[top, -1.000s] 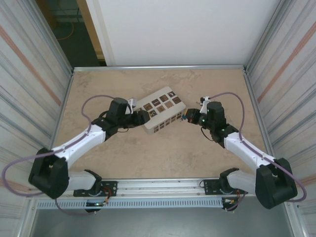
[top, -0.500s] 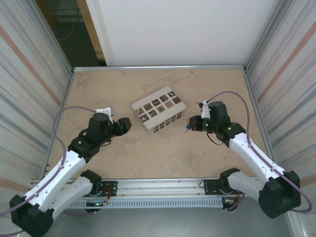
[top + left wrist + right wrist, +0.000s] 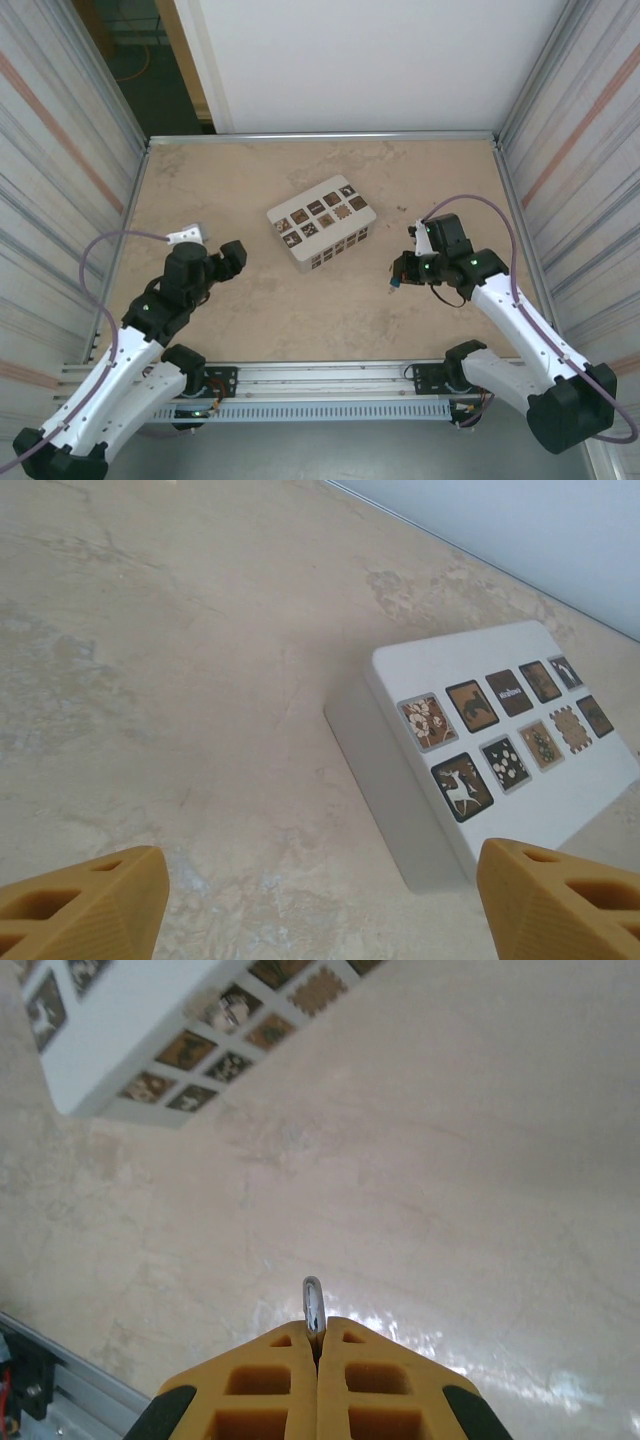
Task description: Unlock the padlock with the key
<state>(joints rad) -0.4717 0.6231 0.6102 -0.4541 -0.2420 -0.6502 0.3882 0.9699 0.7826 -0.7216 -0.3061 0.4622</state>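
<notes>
Next, I set the padlock, which now hangs over the table, down with my right gripper on the bare table (image 3: pixel 377 322), just short of the near rail.
My right gripper (image 3: pixel 399 276) hangs over the table right of centre, shut on the padlock. A thin silver shackle (image 3: pixel 313 1305) sticks out between the closed yellow fingertips of that gripper (image 3: pixel 316 1336). From above, a small teal-blue bit of the padlock (image 3: pixel 395 285) shows at the tips. The key is hidden or out of view. My left gripper (image 3: pixel 233 257) is at the near left, open, with nothing between its fingers. In the left wrist view its two yellow fingertips (image 3: pixel 85 905) stand wide apart over bare table, the left gripper (image 3: pixel 320 905) aimed towards the white box.
A white box with brown patterned squares (image 3: pixel 321 223) lies mid-table, between the two arms; it also shows as the box (image 3: pixel 500 740) and the box (image 3: pixel 150 1030). Striped curtains (image 3: pixel 60 150) close in both sides. A rail (image 3: pixel 330 375) runs along the near edge.
The left arm has pulled back from the white box towards the near left, and its jaws have opened wider. The right gripper has moved nearer with the padlock still in it.
</notes>
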